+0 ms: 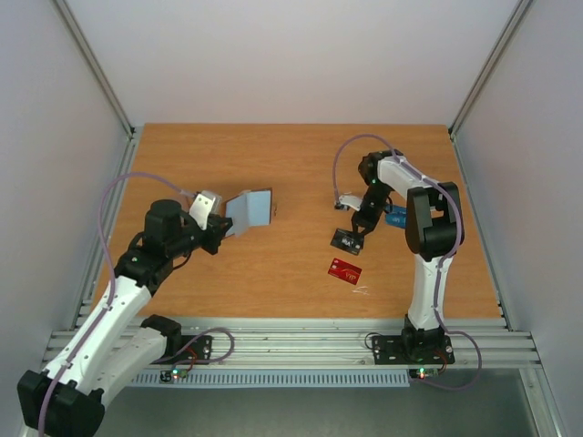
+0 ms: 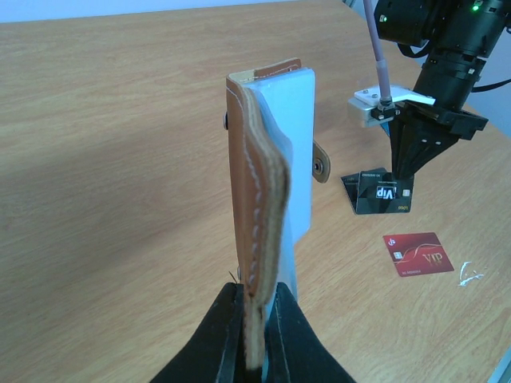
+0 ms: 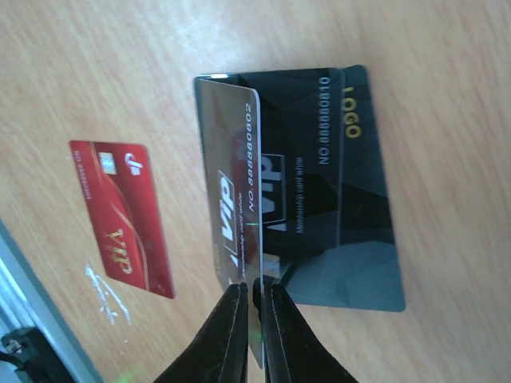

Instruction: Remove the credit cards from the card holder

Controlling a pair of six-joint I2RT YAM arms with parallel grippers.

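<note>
I need to use my left gripper to set the card holder on the bare wood [image 1: 257,244] between my left gripper and the black card.
The card holder [image 1: 248,209] is brown leather with a pale blue-grey inside. It is held edge-up above the table, folded open, with my left gripper [image 1: 217,233] shut on its lower edge [image 2: 254,315]; seen edge-on, the card holder [image 2: 263,175] shows its small tab at the right. My right gripper [image 1: 357,233] is shut on the black credit card [image 1: 345,240], pinching one edge [image 3: 257,289]. The black card [image 3: 335,207] with white VIP print hangs tilted just over the wood. The red card [image 1: 344,270] lies flat beside it. The blue card [image 1: 397,217] lies partly behind the right arm.
A white scratch mark [image 2: 466,275] sits on the wood near the red card [image 2: 417,254]. Metal rails [image 1: 291,339] run along the near table edge, and grey walls close in both sides and the back.
</note>
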